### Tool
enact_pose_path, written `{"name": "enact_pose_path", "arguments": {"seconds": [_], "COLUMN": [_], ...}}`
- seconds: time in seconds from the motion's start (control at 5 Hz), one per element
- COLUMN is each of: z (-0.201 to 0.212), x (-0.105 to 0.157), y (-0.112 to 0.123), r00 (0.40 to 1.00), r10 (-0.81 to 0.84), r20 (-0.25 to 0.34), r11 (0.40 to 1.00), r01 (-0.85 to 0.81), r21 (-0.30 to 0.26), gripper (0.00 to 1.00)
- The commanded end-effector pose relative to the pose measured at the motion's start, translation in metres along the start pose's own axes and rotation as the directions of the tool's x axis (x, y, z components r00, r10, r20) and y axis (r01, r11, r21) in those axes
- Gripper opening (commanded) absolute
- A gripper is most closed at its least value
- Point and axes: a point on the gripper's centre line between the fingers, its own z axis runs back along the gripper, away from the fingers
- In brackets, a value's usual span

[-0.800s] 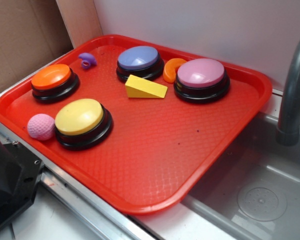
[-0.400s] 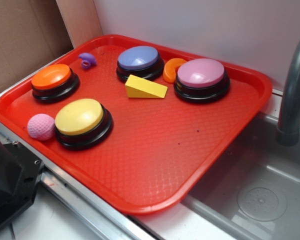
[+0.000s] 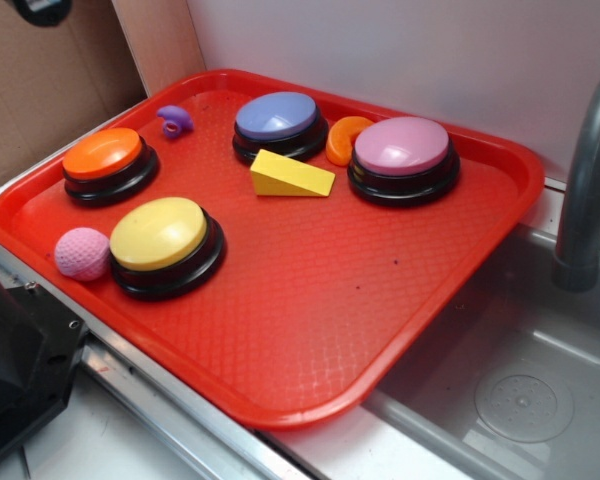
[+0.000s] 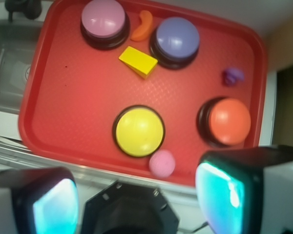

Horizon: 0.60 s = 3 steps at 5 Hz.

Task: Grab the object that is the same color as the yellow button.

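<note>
The yellow wedge block will have my gripper close on its thick end (image 3: pixel 269 174) (image 4: pixel 145 67), the end beside the purple button, and its thin end will stick out.
The yellow wedge block (image 3: pixel 291 175) lies on the red tray (image 3: pixel 310 330) between the purple button (image 3: pixel 277 117) and the pink button (image 3: pixel 401 147); it also shows in the wrist view (image 4: pixel 138 61). The yellow button (image 3: pixel 159 234) stands at the tray's front left, also in the wrist view (image 4: pixel 139 131). My gripper (image 4: pixel 136 204) is open and empty, high above the tray's near edge, far from the wedge. In the exterior view only a dark bit of the arm (image 3: pixel 42 10) shows at the top left.
An orange button (image 3: pixel 102 155), a pink ball (image 3: pixel 82 253), a small purple piece (image 3: pixel 174 121) and an orange curved piece (image 3: pixel 345 138) are on the tray. A sink basin (image 3: pixel 520 390) with a grey faucet (image 3: pixel 585 190) lies to the right. A black base (image 3: pixel 15 370) sits front left.
A dark part of the arm has come into the exterior view at the top left. Nothing on the tray has moved.
</note>
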Motion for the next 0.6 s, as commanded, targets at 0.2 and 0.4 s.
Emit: {"name": "enact_pose_path", "arguments": {"seconds": [0.2,0.4], "z": [-0.061,-0.081], "x": [0.060,0.074], "y": [0.006,0.005], "r00": [0.846,0.780], "r10": [-0.528,-0.619], "r20": [0.077,0.093], "r11": [0.849,0.784], "r01": [0.529,0.621], "r21": [0.013,0.013], "gripper": [1.00,1.00]}}
